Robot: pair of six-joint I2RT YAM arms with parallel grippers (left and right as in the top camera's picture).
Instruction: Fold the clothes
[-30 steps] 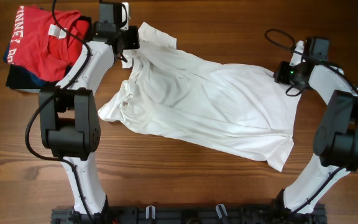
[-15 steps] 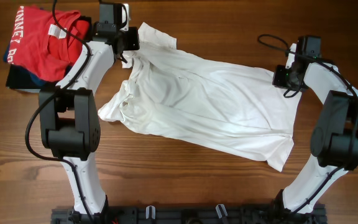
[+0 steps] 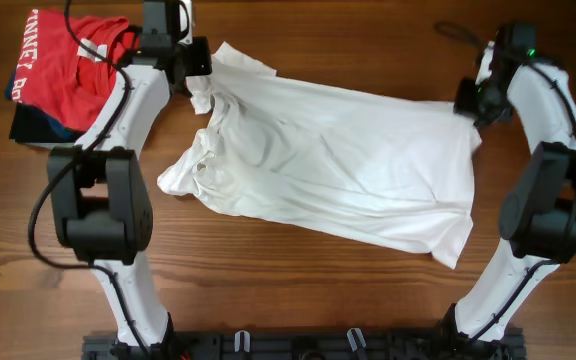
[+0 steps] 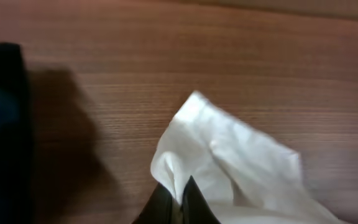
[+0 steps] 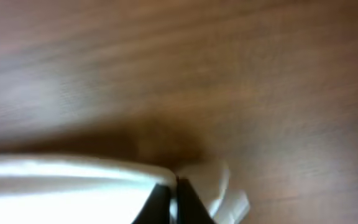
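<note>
The white T-shirt's far corner will leave my right gripper on the creased cloth (image 3: 453, 205), just behind its pointed near corner.
The white T-shirt (image 3: 338, 165) lies spread and wrinkled across the middle of the table, no lettering showing. My left gripper (image 3: 200, 82) is shut on its far left sleeve; the left wrist view shows the black fingertips (image 4: 178, 198) pinching white fabric (image 4: 229, 155). My right gripper (image 3: 468, 102) is shut on the shirt's far right corner; the right wrist view shows the fingertips (image 5: 173, 196) pinching the white edge (image 5: 61, 186). The far edge is drawn fairly taut between the two grippers.
A red shirt with white lettering (image 3: 68, 65) lies on folded blue and dark garments (image 3: 28, 125) at the far left corner. A dark garment edge shows in the left wrist view (image 4: 2, 124). The wooden table (image 3: 298, 290) surrounds the shirt.
Both grippers have moved toward the far side and slightly apart, pulling the shirt's far edge with them. The right gripper moved most, stretching the right corner outward and flattening the shirt.
</note>
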